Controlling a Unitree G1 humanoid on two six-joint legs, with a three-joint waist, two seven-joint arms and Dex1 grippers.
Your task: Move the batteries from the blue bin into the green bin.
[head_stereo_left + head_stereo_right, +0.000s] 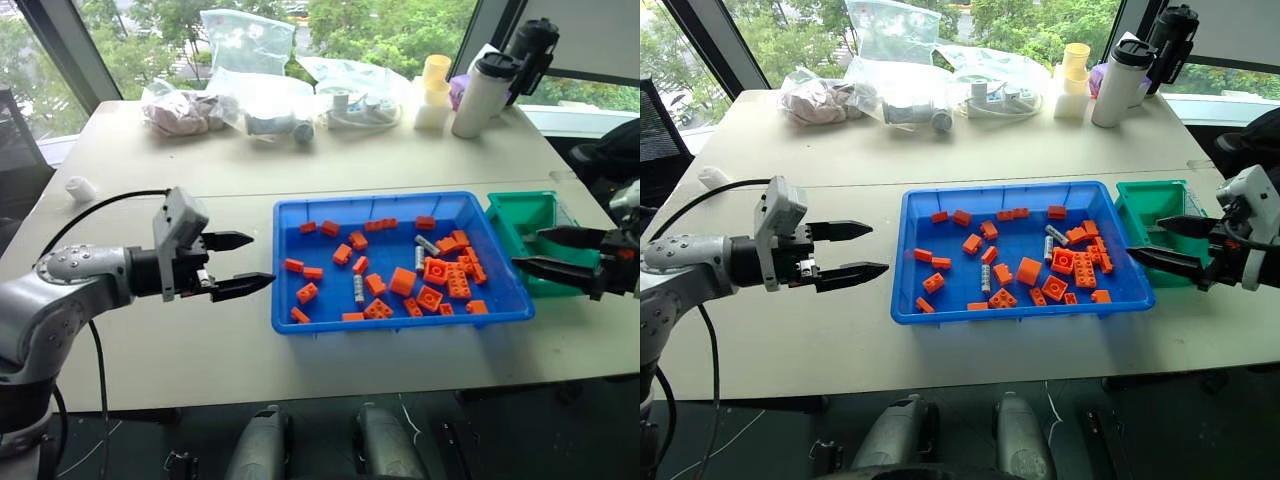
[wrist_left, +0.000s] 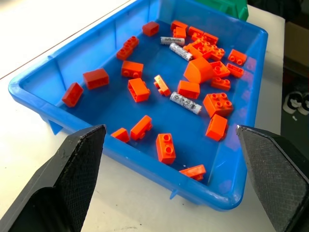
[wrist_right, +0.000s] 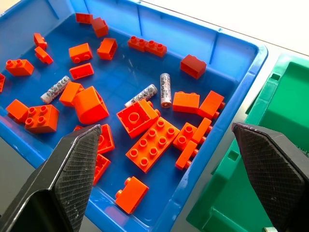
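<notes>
The robot's right gripper will close on the body of the lone silver battery [image 1: 358, 289] [image 3: 55, 90] near the middle of the blue bin, away from the battery pair.
The blue bin [image 1: 283, 322] lies at mid-table, strewn with orange bricks [image 1: 435, 270]. Three silver batteries lie among them: one battery [image 1: 359, 289] near the middle, and a pair [image 1: 424, 250] further right, also seen as the battery pair [image 3: 154, 93] in the right wrist view. The green bin [image 1: 525, 215] stands against the blue bin's right end. My left gripper [image 1: 262, 260] hovers open just left of the blue bin, pointing at it. Over the seam between the two bins, my right gripper [image 1: 527, 248] is open with nothing in it.
Along the table's far edge are plastic bags [image 1: 250, 95], a white tumbler [image 1: 482, 95], a black bottle [image 1: 530, 50] and stacked cups [image 1: 435, 90]. A small white object [image 1: 80, 187] sits at the left. A black cable [image 1: 95, 210] trails from my left arm.
</notes>
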